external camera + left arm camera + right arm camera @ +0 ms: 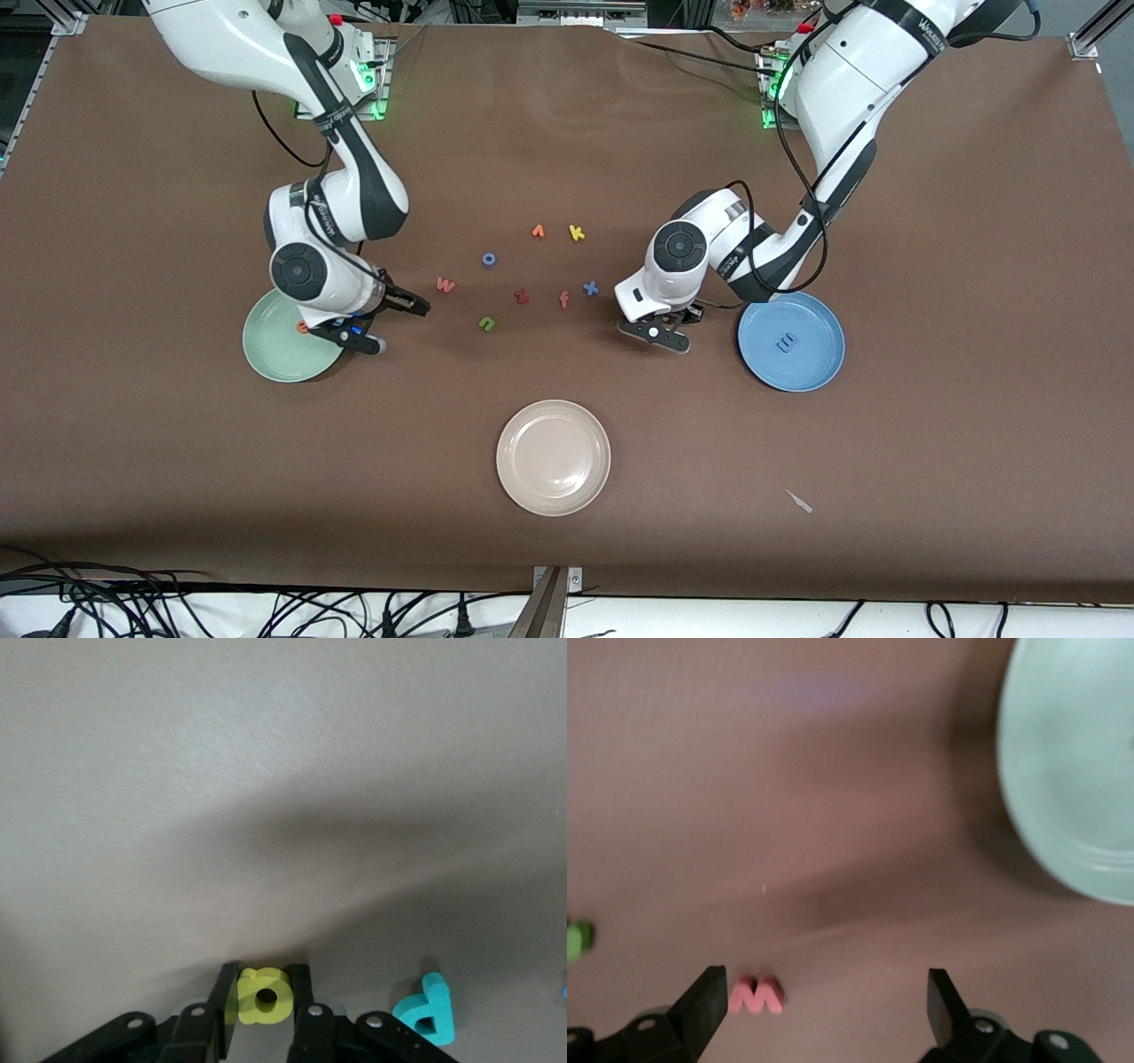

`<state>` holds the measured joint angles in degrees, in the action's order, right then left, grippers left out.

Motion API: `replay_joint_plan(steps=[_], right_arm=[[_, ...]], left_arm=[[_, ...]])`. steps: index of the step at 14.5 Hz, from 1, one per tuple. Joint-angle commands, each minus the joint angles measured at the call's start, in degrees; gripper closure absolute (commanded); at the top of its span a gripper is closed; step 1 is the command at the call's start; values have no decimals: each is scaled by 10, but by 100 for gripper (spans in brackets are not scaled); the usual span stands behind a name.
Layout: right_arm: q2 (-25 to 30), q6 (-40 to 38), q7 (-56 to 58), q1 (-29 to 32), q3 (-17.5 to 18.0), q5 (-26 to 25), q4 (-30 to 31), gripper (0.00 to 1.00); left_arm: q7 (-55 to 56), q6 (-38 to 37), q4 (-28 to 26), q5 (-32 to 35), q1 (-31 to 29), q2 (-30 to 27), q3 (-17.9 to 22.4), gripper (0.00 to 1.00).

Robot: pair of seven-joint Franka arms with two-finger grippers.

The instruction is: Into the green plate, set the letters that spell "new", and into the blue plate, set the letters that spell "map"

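The yellow "a", now down at the table beside the plate, will be released by my left gripper in the blue plate, between the blue "m" and the blue plate's far rim point(808, 371).
My left gripper point(264, 974) is down at the table beside the blue plate point(819, 372) and shut on the yellow "a" point(264, 997). The teal "p" point(427, 1010) lies just beside it. The blue "m" point(785, 343) lies in the blue plate. My right gripper point(826, 983) stands open low over the table between the green plate point(275, 354) and the pink "w" point(755, 996), which lies close to one finger. An orange "e" point(303, 327) lies in the green plate. The green "n" point(486, 323) lies on the table toward the middle.
Loose letters lie mid-table: a blue "o" point(488, 259), an orange letter point(538, 231), a yellow "k" point(577, 233), a dark red "z" point(521, 297), a salmon "f" point(563, 300) and a blue "x" point(590, 288). A beige plate point(554, 496) sits nearer the front camera.
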<state>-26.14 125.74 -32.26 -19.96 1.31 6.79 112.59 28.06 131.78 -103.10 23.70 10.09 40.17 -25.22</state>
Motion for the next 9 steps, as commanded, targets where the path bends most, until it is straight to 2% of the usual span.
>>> replay_joint_plan(steps=[1,3,6,9], right_arm=[[29,21,87,3,19,-4,46,0],[29,20,160,3,22,-4,46,0],[25,21,336,4,27,-3,45,0],[24,36,379,-5,30,-13,46,0]], left_arm=[[-10,-33,1,21,-5,-19,4,100],[-54,-75,4,21,-23,-49,4,100],[-185,-109,4,20,-79,-78,0,100],[-356,-131,4,20,-136,-90,1,100]])
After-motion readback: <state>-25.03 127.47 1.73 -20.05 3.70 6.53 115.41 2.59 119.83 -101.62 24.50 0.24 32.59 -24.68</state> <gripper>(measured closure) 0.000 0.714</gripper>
